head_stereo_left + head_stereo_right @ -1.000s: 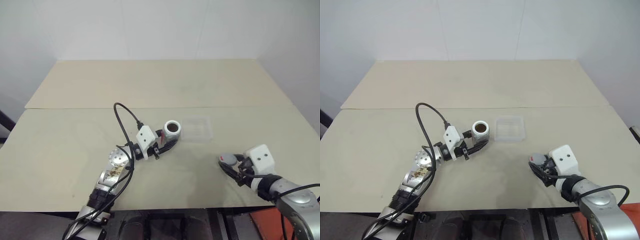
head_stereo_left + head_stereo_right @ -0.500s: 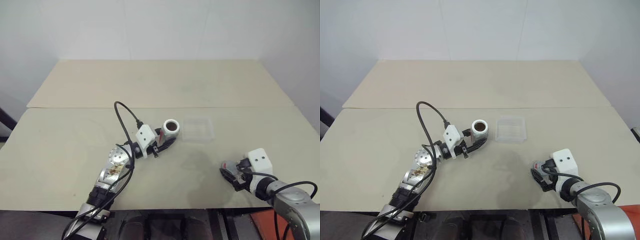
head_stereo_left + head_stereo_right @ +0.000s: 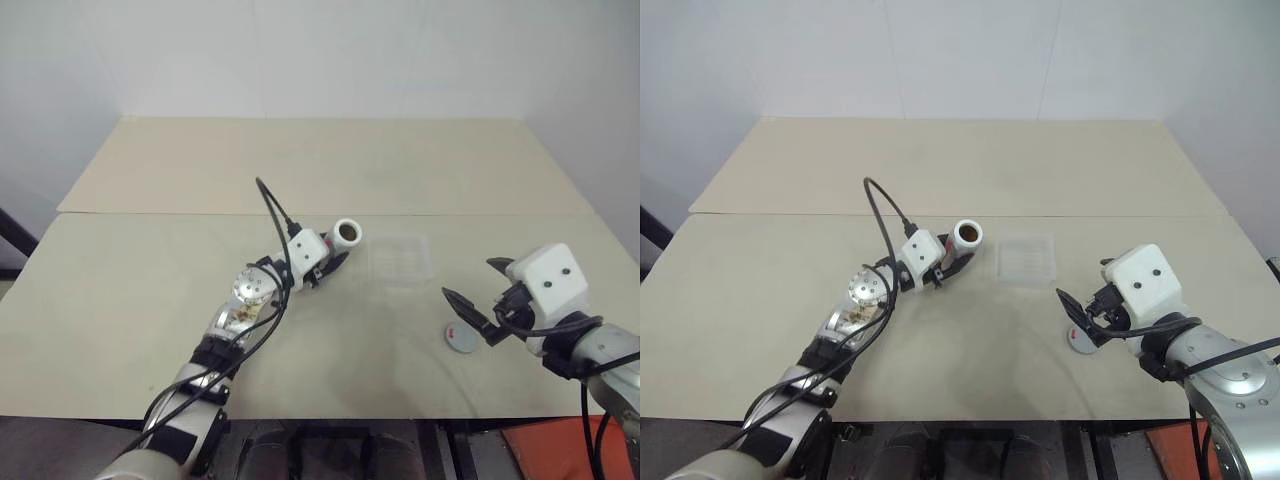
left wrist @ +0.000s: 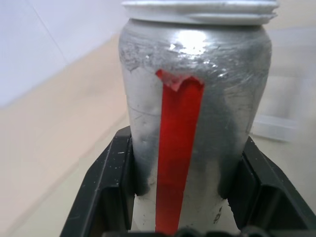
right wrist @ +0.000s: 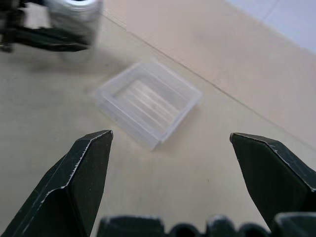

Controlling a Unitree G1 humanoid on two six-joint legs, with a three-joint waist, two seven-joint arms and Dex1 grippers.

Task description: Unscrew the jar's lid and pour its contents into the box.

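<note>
My left gripper should set the silver-grey jar down and let go of it on the table (image 3: 308, 252) just in front of the seam, next to the clear box.
The silver-grey jar (image 3: 344, 238) with a red strip down its side (image 4: 177, 163) has no lid on, and something dark shows in its mouth. My left gripper (image 3: 335, 256) is shut on it, one black finger (image 4: 106, 190) on each side, just left of the clear box (image 3: 401, 260). The box (image 5: 148, 102) is empty and lies flat on the table. The grey lid (image 3: 1081, 339) lies on the table near the front edge. My right gripper (image 3: 1081, 279) hangs open above the lid with nothing between its fingers (image 5: 81, 180).
A seam runs across the beige table (image 3: 150, 280) behind the jar and box. White walls stand behind the table. A black cable (image 3: 272, 205) loops up from my left wrist.
My right gripper set the lid on the table, opened and rose above it. My left gripper carried the jar a little toward the back, still beside the box.
</note>
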